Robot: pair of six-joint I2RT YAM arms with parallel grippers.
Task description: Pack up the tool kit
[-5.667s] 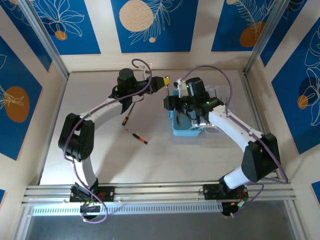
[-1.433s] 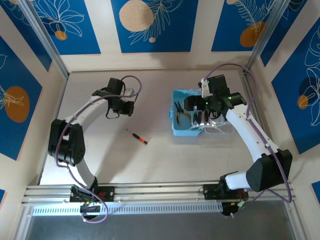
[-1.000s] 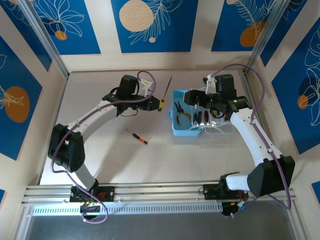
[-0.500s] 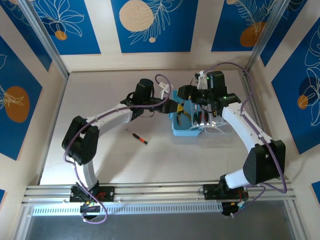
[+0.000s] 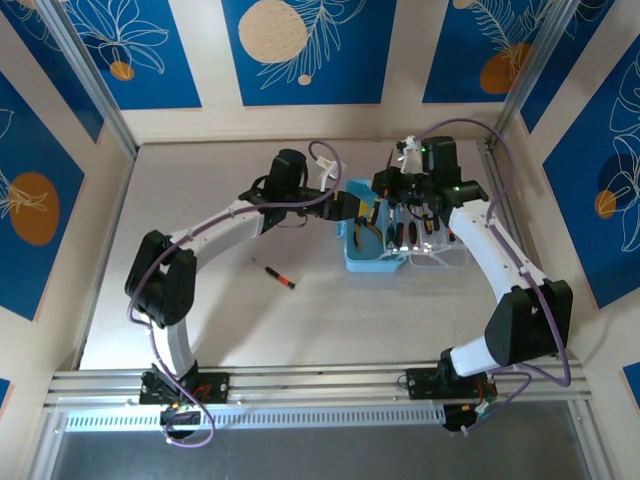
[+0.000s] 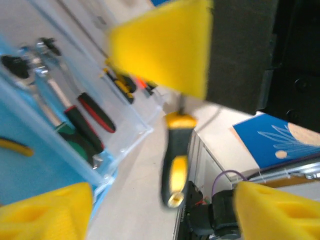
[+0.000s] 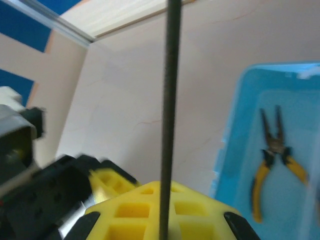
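My right gripper needs to put the black-and-yellow file, now held over the case's far end, down between the other black-and-yellow handles in the clear lid [image 5: 428, 211].
The light-blue case [image 5: 370, 262] lies open right of centre, with yellow-handled pliers [image 5: 358, 225] in its tray and red-and-black screwdrivers [image 5: 405, 232] in the clear lid. My right gripper [image 5: 392, 188] hovers over the case's far end, shut on the thin shaft [image 7: 172, 100] of a black-and-yellow file [image 6: 175, 160]. The handle hangs free between the pads of my left gripper [image 6: 160, 205], which stands open at the case's left edge [image 5: 352, 207]. In the left wrist view a silver wrench [image 6: 37, 67] lies in the lid. A small red-and-black screwdriver [image 5: 275, 273] lies on the table.
The workspace is a pale table [image 5: 200, 330] boxed in by patterned blue walls, with aluminium posts at the far corners. Both arms meet above the case's far-left corner. The clear lid [image 5: 440, 255] folds out to the right of the tray.
My left arm carried the black-and-yellow file right to the case. My right gripper closed on its shaft, and my left gripper then opened and let it go.
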